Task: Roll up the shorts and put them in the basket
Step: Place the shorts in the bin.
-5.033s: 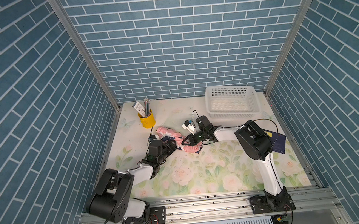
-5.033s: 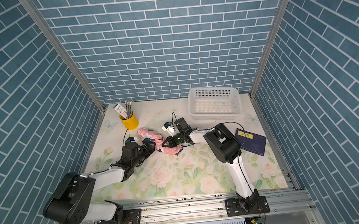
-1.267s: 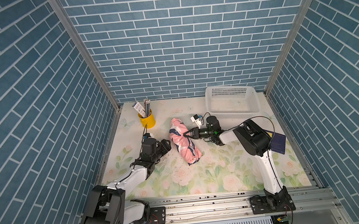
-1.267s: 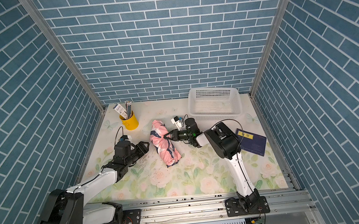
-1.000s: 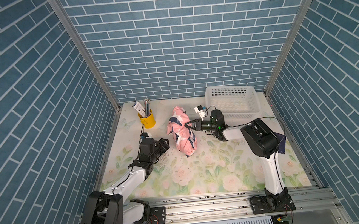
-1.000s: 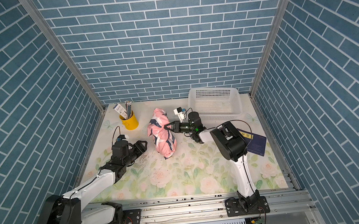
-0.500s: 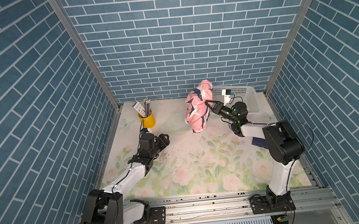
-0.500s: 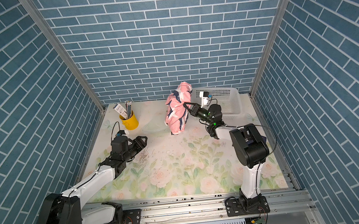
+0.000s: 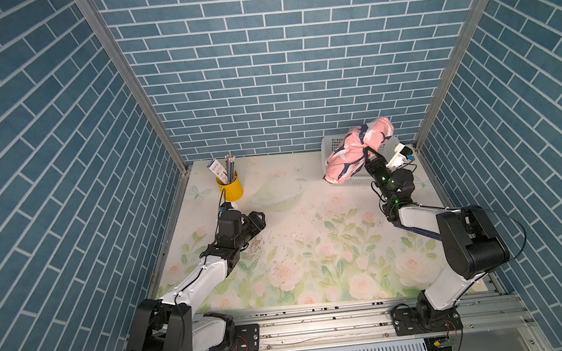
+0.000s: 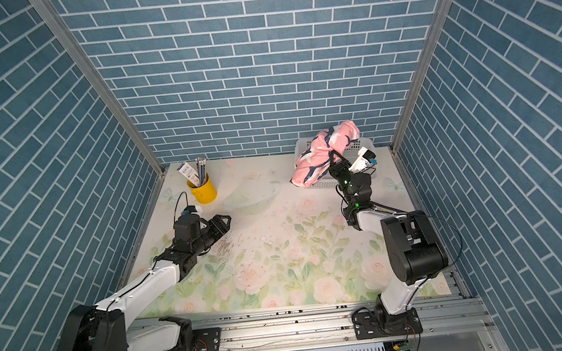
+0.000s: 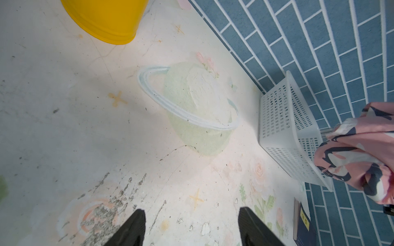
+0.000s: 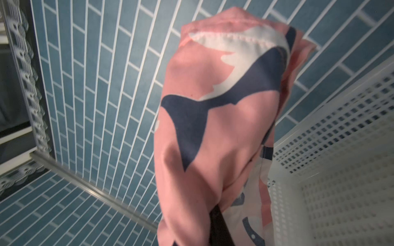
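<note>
Next, my right gripper lets go of the shorts on the bottom of the white basket (image 9: 359,162), lying lengthwise inside it.
The shorts (image 9: 354,153) (image 10: 321,155) are a rolled pink bundle with navy-and-white sharks. They hang in the air over the white basket (image 9: 328,142) (image 10: 301,145) at the back right. My right gripper (image 9: 368,152) (image 10: 335,156) is shut on the bundle's middle. In the right wrist view the fabric (image 12: 213,127) fills the centre and wraps one black finger (image 12: 219,230); the other finger is hidden. My left gripper (image 9: 259,219) (image 10: 226,221) (image 11: 191,210) stands open and empty low over the mat at the left, far from the shorts (image 11: 358,153).
A yellow cup (image 9: 229,187) (image 10: 202,191) (image 11: 106,19) of pencils stands at the back left. A dark blue book (image 11: 302,225) lies on the mat near the right arm. Blue brick walls close in the back and both sides. The basket (image 11: 277,110) (image 12: 341,149) sits against the back wall.
My right gripper has lifted the rolled shorts off the middle of the mat and carried them back and to the right, over the basket. The left gripper stays open and has barely moved.
</note>
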{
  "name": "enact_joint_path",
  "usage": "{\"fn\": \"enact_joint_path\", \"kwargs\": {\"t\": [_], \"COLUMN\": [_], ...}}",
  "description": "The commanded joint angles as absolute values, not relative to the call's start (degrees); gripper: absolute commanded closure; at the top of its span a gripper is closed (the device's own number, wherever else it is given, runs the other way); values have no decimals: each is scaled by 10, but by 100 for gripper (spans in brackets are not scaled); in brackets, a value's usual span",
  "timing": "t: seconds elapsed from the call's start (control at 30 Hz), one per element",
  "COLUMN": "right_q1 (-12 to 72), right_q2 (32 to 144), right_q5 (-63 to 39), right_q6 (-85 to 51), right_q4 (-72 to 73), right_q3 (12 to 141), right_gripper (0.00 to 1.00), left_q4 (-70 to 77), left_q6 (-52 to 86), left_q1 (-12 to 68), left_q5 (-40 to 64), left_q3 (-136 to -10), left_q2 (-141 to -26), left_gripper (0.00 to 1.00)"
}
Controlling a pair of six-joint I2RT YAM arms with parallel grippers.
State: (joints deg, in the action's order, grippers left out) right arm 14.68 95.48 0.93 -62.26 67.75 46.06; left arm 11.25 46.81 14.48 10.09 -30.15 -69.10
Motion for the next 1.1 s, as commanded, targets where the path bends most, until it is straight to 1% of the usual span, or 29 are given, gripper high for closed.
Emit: {"fn": "enact_joint_path", "kwargs": {"t": [0.0, 0.1, 0.2, 0.27, 0.37, 0.5, 0.77, 0.83, 0.97, 1.0, 1.07], "right_q1": [150, 163, 182, 188, 197, 207, 199, 197, 192, 191, 191], "right_q2": [954, 975, 998, 1030, 1069, 1098, 1146, 1154, 1170, 1171, 1170], "right_q5": [160, 238, 307, 319, 341, 383, 392, 389, 373, 369, 359], "right_q6": [-672, -729, -761, -800, -864, -902, -943, -945, -945, -945, -944], "right_q4": [679, 649, 560, 555, 496, 385, 251, 230, 199, 196, 181], "right_q3": [465, 476, 521, 541, 592, 658, 727, 739, 762, 763, 769], "right_gripper": [100, 100, 100, 100, 100, 100, 100, 96, 82, 75, 60], "left_q4": [110, 109, 105, 100, 95, 92, 87, 89, 92, 93, 94], "left_q6": [469, 471, 470, 470, 469, 470, 469, 469, 470, 471, 470], "left_q1": [141, 141, 141, 141, 141, 141, 141, 141, 141, 141, 141], "left_q5": [111, 113, 112, 109, 107, 100, 90, 90, 89, 89, 88], "left_q3": [-297, -302, -302, -302, -301, -297, -298, -299, -302, -303, -303], "left_q2": [-692, -697, -693, -689, -686, -679, -676, -679, -683, -684, -685], "left_gripper": [27, 27, 27, 27, 27, 27, 27, 27, 27, 27, 27]}}
